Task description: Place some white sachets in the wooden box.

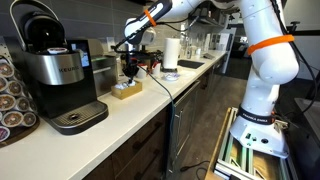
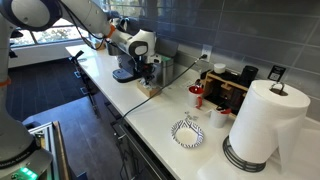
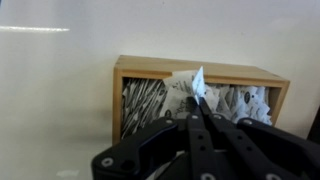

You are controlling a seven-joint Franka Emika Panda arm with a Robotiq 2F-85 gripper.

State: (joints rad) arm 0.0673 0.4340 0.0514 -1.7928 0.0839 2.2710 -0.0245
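Note:
My gripper needs to release the white sachet on the sachets at the wooden box's end farther from the coffee machine (image 1: 132, 85) (image 3: 165, 89).
The wooden box (image 3: 200, 71) is a low pale tan open-topped box full of white sachets (image 3: 150, 98). It sits on the white counter in both exterior views (image 1: 126, 90) (image 2: 150, 89). My gripper (image 3: 199, 100) hangs just above the box, its black fingers shut on one white sachet (image 3: 197, 80) whose corner sticks up past the fingertips. In the exterior views the gripper (image 1: 130, 70) (image 2: 150, 72) is directly over the box.
A black-and-steel coffee machine (image 1: 58, 75) stands next to the box. A paper towel roll (image 2: 262, 122), a white dish (image 2: 187, 133), a cup (image 2: 219, 115) and a dark rack (image 2: 228, 88) sit further along the counter. The wall is just behind the box.

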